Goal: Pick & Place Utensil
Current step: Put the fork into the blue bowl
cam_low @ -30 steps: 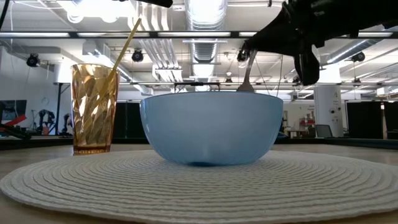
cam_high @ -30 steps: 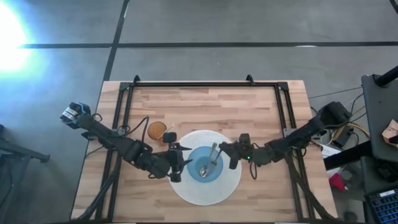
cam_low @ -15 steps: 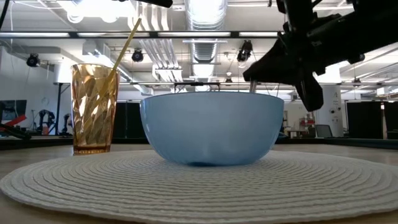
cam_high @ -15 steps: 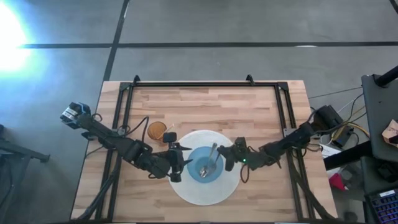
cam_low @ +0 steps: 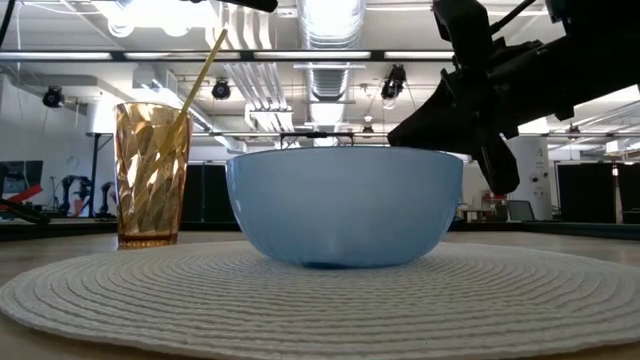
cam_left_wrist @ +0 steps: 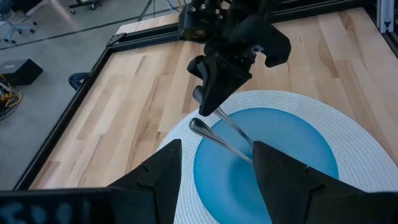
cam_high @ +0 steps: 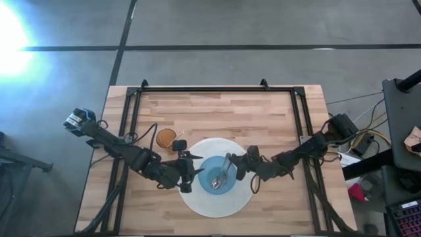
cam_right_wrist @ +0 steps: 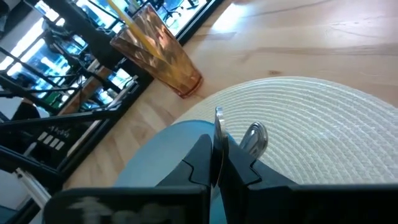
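The robot's right gripper needs to release the metal utensil inside the blue bowl (cam_high: 222,173), next to the other utensil.
A blue bowl (cam_high: 205,172) (cam_low: 340,205) stands on a round white placemat (cam_high: 217,204). At the bowl's right rim my right gripper (cam_high: 235,164) (cam_left_wrist: 214,102) is shut on a metal utensil (cam_left_wrist: 239,132) that slants down into the bowl. A second metal utensil (cam_left_wrist: 205,130) lies in the bowl, its rounded handle end (cam_right_wrist: 254,138) over the rim beside the held one. My left gripper (cam_high: 187,172) (cam_left_wrist: 217,180) waits open at the bowl's left side, holding nothing. My right gripper pinches the utensil's thin handle near its upper end (cam_right_wrist: 217,121) between its two fingers. The handle's tip sticks out past them. The fingers come from the table's right, slanting a little downward. The utensil tilts down from the hold, its lower end inside the bowl.
An amber ribbed cup (cam_high: 166,137) (cam_low: 150,175) with a yellow straw stands on the wood table just left of the placemat's far edge. Black frame rails (cam_high: 131,131) run along the table's left, right and far sides.
My right gripper has sunk toward the bowl's right rim and shifted slightly toward the table's left, still shut on the utensil. The handle that stood above the rim in the low view has dropped behind the bowl's wall.
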`<state>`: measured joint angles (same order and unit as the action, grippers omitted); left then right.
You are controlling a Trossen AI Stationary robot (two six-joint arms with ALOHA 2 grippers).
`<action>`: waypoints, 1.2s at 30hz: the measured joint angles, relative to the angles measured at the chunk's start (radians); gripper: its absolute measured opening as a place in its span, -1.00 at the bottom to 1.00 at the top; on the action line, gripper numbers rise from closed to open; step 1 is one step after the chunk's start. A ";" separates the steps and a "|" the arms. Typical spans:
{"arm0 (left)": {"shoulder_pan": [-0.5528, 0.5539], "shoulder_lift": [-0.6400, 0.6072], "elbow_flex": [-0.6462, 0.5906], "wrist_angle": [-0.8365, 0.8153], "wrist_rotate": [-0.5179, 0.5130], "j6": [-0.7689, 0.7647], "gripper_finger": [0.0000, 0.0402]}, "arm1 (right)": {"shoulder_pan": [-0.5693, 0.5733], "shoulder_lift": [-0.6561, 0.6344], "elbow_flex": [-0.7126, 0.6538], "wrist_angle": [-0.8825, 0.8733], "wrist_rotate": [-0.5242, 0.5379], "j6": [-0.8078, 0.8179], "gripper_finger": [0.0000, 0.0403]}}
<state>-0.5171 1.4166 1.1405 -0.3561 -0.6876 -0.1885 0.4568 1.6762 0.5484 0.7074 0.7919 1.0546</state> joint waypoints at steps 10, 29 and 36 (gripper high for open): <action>0.000 0.000 0.000 0.000 0.000 -0.004 -0.05 | 0.002 -0.001 0.001 -0.012 0.012 -0.075 -0.95; 0.000 0.000 0.000 0.000 0.000 -0.006 -0.05 | 0.001 0.001 -0.008 -0.082 0.046 0.024 -0.90; 0.000 0.000 0.000 0.000 0.000 -0.006 -0.05 | 0.001 0.001 -0.009 -0.102 0.047 0.070 -0.90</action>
<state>-0.5171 1.4166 1.1408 -0.3561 -0.6876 -0.1947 0.4580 1.6775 0.5392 0.6052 0.8394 1.1250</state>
